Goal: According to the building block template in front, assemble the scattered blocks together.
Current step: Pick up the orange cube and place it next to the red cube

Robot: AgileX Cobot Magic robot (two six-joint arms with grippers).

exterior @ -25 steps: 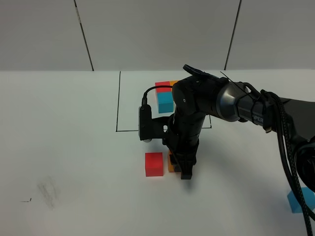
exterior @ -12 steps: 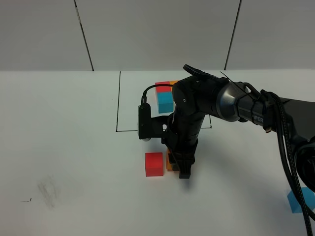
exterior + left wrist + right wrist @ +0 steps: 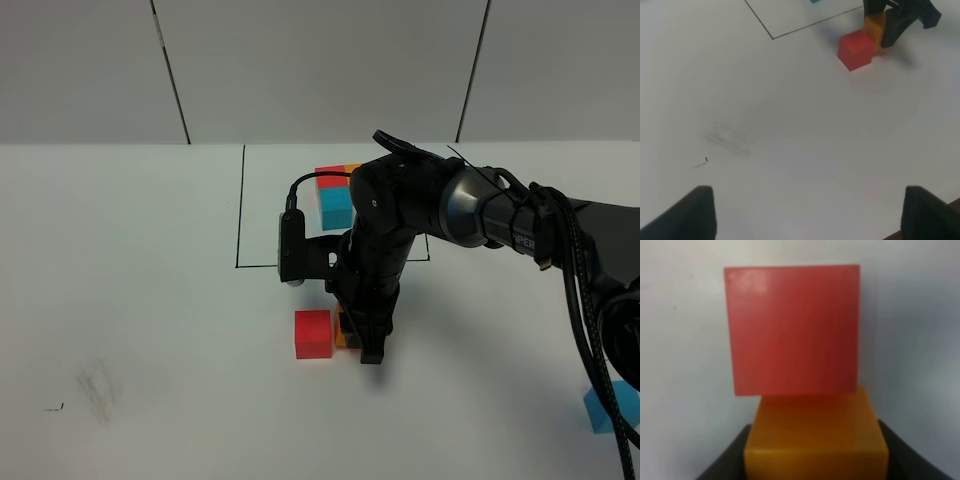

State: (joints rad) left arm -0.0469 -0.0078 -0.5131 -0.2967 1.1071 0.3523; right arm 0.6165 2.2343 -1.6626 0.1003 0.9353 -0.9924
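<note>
My right gripper is to release the orange cube on the white table. It will sit flush (image 3: 346,330) (image 3: 801,446) against the loose red cube.
The template is a red (image 3: 330,177), orange (image 3: 352,168) and blue (image 3: 335,208) cube cluster inside a thin black frame (image 3: 241,210). A loose red cube (image 3: 313,333) lies in front of the frame. My right gripper (image 3: 362,338) is shut on the loose orange cube (image 3: 341,337) and holds it right beside the red cube's right side. The right wrist view shows the orange cube (image 3: 815,432) between the fingers (image 3: 730,462), edge against the red cube (image 3: 792,327). The loose light blue cube (image 3: 608,408) sits at the far right front. My left gripper (image 3: 810,215) is open and empty.
The left wrist view shows the red cube (image 3: 856,49), the orange cube (image 3: 873,30) and a corner of the black frame (image 3: 772,36) far off. A faint smudge (image 3: 98,388) marks the white table at the front left.
My right gripper has shifted a little to the left with the orange cube, closing the gap to the red cube. The left gripper shows no earlier frame.
</note>
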